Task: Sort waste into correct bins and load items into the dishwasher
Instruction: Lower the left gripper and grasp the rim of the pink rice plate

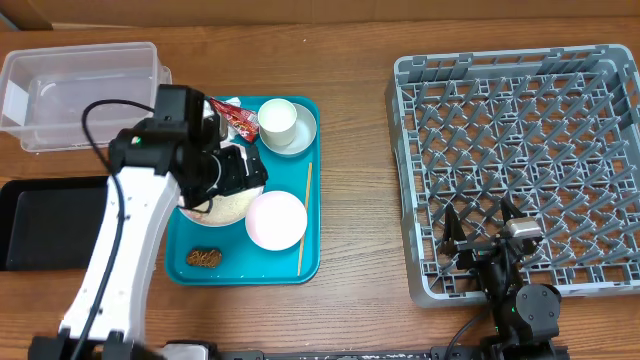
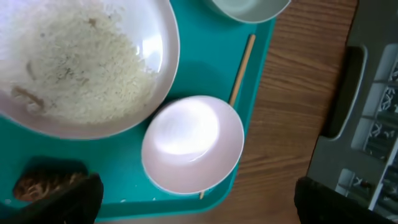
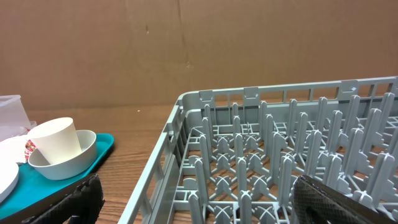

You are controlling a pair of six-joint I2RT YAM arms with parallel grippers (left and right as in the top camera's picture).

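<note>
The white plate of rice has the pink bowl beside it. My left gripper goes there next and closes on the plate's rim (image 1: 262, 190) (image 2: 176, 55) beside the pink bowl.
A teal tray (image 1: 190, 235) holds a white plate of rice (image 1: 235, 205), a pink bowl (image 1: 276, 220), a white cup (image 1: 277, 119) standing in a pale bowl (image 1: 303, 133), a red wrapper (image 1: 238, 118), a chopstick (image 1: 304, 220) and a brown food piece (image 1: 205, 258). My left gripper (image 1: 235, 170) hovers open and empty over the plate; in the left wrist view the gripper (image 2: 199, 205) frames the pink bowl (image 2: 193, 143), beside the rice plate (image 2: 81, 68). My right gripper (image 1: 485, 235) is open and empty over the front edge of the grey dish rack (image 1: 520, 150).
A clear plastic bin (image 1: 80, 90) stands at the back left and a black tray (image 1: 50, 220) at the left edge. The right wrist view shows the rack (image 3: 280, 155), its gripper (image 3: 199, 199) and the cup (image 3: 56, 142). Bare wood lies between tray and rack.
</note>
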